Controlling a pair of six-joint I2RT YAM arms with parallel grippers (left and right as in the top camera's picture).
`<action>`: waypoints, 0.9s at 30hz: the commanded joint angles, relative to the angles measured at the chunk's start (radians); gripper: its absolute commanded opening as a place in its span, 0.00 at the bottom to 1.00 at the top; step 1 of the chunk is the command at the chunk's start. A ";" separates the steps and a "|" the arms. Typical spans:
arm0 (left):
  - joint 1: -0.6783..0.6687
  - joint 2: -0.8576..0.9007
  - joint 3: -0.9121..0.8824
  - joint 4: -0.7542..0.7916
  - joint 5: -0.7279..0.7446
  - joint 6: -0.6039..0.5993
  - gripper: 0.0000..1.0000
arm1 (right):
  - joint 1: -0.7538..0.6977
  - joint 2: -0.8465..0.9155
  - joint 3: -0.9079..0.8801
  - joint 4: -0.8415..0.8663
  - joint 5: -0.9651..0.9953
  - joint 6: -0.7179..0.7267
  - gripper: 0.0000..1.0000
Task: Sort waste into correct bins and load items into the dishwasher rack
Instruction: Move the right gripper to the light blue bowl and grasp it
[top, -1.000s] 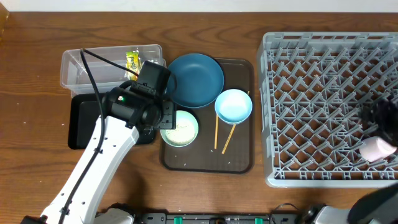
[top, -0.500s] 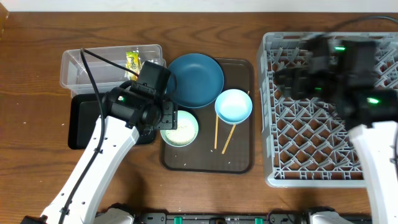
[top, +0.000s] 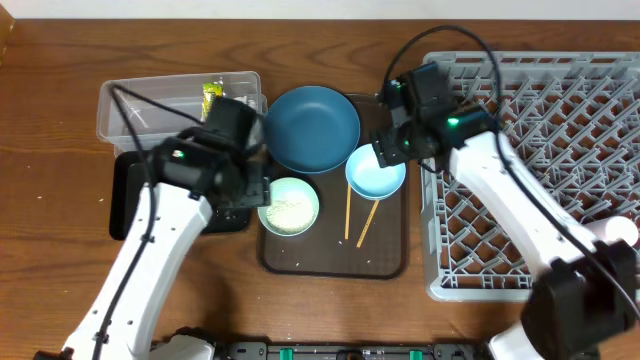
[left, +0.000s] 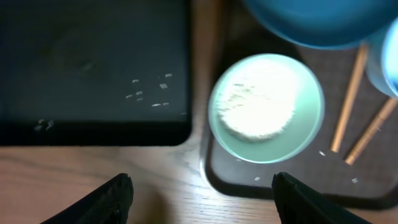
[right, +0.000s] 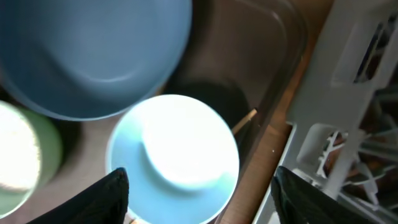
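The robot's right gripper needs to close on the light-blue bowl's rim (top: 403, 170) (right: 238, 165), on the side that faces the grey rack.
My left gripper (top: 252, 193) (left: 202, 208) is open and empty, over the table edge between the black tray (top: 130, 195) (left: 93, 68) and the pale-green bowl (top: 290, 206) (left: 267, 106), which holds white rice. A few rice grains (left: 149, 94) lie on the black tray. My right gripper (top: 385, 152) (right: 202, 199) is open and empty, just above the light-blue bowl (top: 376, 172) (right: 177, 155). The dark-blue bowl (top: 313, 128) (right: 99, 50) sits behind it. Two chopsticks (top: 357, 218) lie on the brown tray. The yellow-green wrapper (top: 212, 95) lies in the clear tub (top: 130, 115). The pink cup (top: 622, 230) rests in the grey rack (top: 540, 170). No tissue shows.
The bowls and chopsticks sit on a dark-brown serving tray (top: 335, 258) between the bins and the rack. Loose rice grains (left: 258, 179) lie on it. The rack's left wall (right: 348, 74) is close to my right gripper.
My right arm swung left from the rack's right side to above the light-blue bowl, leaving the pink cup in the rack. My left arm shifted slightly.
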 joint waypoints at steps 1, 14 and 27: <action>0.061 -0.006 0.003 -0.019 -0.008 -0.017 0.75 | 0.018 0.060 0.007 0.002 0.109 0.057 0.70; 0.087 -0.006 0.002 -0.025 -0.008 -0.017 0.75 | 0.019 0.206 0.007 -0.047 0.103 0.057 0.31; 0.087 -0.006 0.002 -0.025 -0.008 -0.017 0.75 | 0.019 0.206 0.007 -0.059 0.103 0.058 0.01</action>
